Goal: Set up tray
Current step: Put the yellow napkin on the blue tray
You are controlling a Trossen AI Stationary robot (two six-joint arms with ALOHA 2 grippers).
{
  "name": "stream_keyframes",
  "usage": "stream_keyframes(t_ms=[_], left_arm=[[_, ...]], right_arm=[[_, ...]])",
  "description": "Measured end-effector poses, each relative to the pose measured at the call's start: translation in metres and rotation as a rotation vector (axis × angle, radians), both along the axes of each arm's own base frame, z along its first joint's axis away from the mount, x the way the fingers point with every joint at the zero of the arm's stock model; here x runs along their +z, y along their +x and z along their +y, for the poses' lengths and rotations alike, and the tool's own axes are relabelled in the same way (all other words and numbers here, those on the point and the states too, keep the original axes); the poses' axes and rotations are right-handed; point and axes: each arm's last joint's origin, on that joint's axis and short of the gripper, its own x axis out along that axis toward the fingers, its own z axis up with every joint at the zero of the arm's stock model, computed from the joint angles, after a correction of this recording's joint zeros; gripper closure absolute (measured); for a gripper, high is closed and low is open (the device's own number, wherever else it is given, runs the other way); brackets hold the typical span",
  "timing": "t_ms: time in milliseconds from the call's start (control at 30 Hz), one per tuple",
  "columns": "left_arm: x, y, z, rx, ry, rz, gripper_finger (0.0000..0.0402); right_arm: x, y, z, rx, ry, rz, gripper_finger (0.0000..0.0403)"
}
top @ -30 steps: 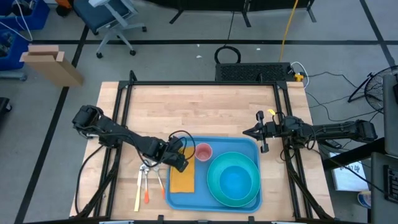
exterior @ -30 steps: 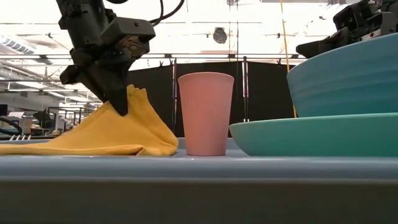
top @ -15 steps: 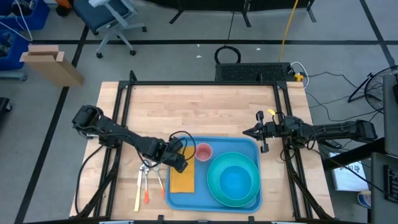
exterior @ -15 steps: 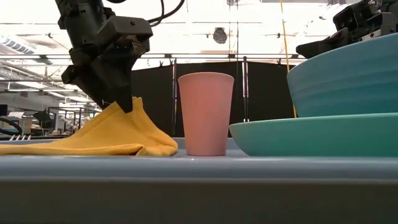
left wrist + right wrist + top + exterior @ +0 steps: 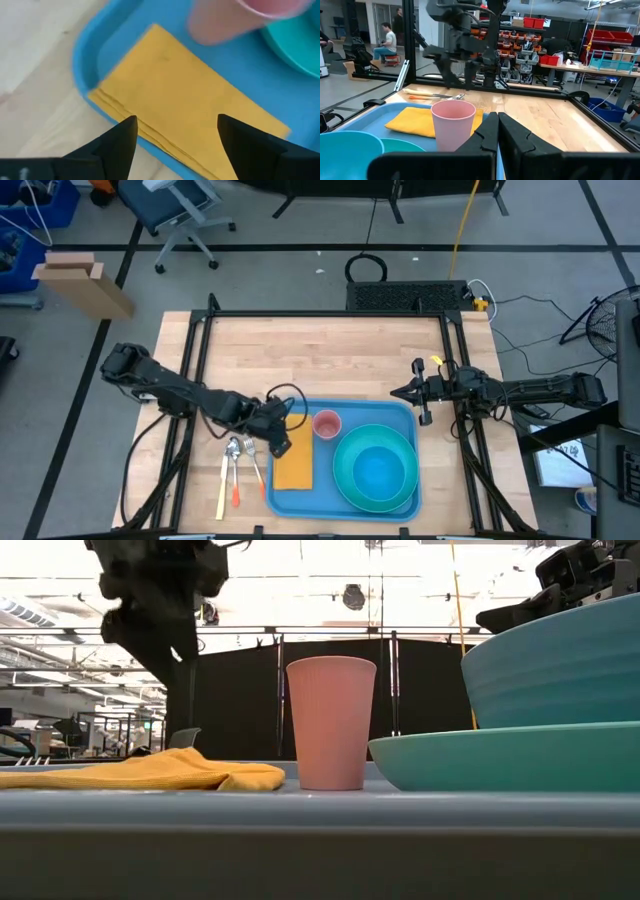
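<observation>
The yellow napkin's far end [image 5: 297,427] [image 5: 147,71], beside the pink cup, is the next place my left gripper should go to, with its fingers shut and no cloth between them.
The light-blue tray [image 5: 362,411] lies on the wooden table. On it a folded yellow napkin [image 5: 294,462] lies flat at the left end, a pink cup [image 5: 326,424] stands upright, and a teal bowl [image 5: 378,472] sits in a teal plate [image 5: 343,480]. My left gripper [image 5: 279,443] is open and empty above the napkin's far left corner [image 5: 165,85], near the tray's left rim. In the low view it is raised clear of the napkin [image 5: 150,771]. My right gripper [image 5: 398,392] is shut and empty, level beside the tray's far right corner.
A fork, a spoon and a cream-handled piece of cutlery [image 5: 235,470] lie on the wood just left of the tray. Bare table lies beyond the tray's far edge [image 5: 320,350]. Black frame rails run along the table's sides. People sit in the room beyond [image 5: 385,37].
My left gripper has let go of the napkin, risen and drawn back a little toward the table's left edge. The napkin's pinched-up peak has fallen, and the napkin now lies flat on the tray.
</observation>
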Motion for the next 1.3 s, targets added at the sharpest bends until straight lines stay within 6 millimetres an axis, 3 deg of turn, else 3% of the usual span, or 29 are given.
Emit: stream_keyframes(t_ms=[167, 333, 567, 733, 933, 1100, 1300], left_arm=[[-0.013, 0.008, -0.027, -0.161, 0.008, -0.042, 0.0166], [-0.032, 0.027, -0.062, -0.364, 0.040, -0.165, 0.0247], [-0.048, 0.047, -0.065, -0.331, 0.185, -0.121, 0.0389], [-0.066, 0.053, -0.056, -0.325, 0.242, -0.052, 0.0398], [-0.062, 0.049, -0.032, -0.285, 0.379, 0.040, 0.0399], [-0.068, 0.047, -0.003, -0.171, 0.374, 0.176, 0.0399], [-0.071, 0.053, 0.008, -0.167, 0.328, 0.185, 0.0398]], right_arm=[[0.000, 0.000, 0.000, 0.000, -0.001, 0.000, 0.0403], [0.000, 0.000, 0.000, 0.000, 0.000, -0.002, 0.0403], [0.000, 0.000, 0.000, 0.001, 0.008, -0.004, 0.0403], [0.000, 0.000, 0.000, 0.000, 0.008, -0.003, 0.0403], [0.000, 0.000, 0.000, 0.000, -0.001, -0.004, 0.0403], [0.000, 0.000, 0.000, -0.003, -0.020, -0.004, 0.0403], [-0.001, 0.000, 0.000, -0.004, -0.021, 0.004, 0.0403]])
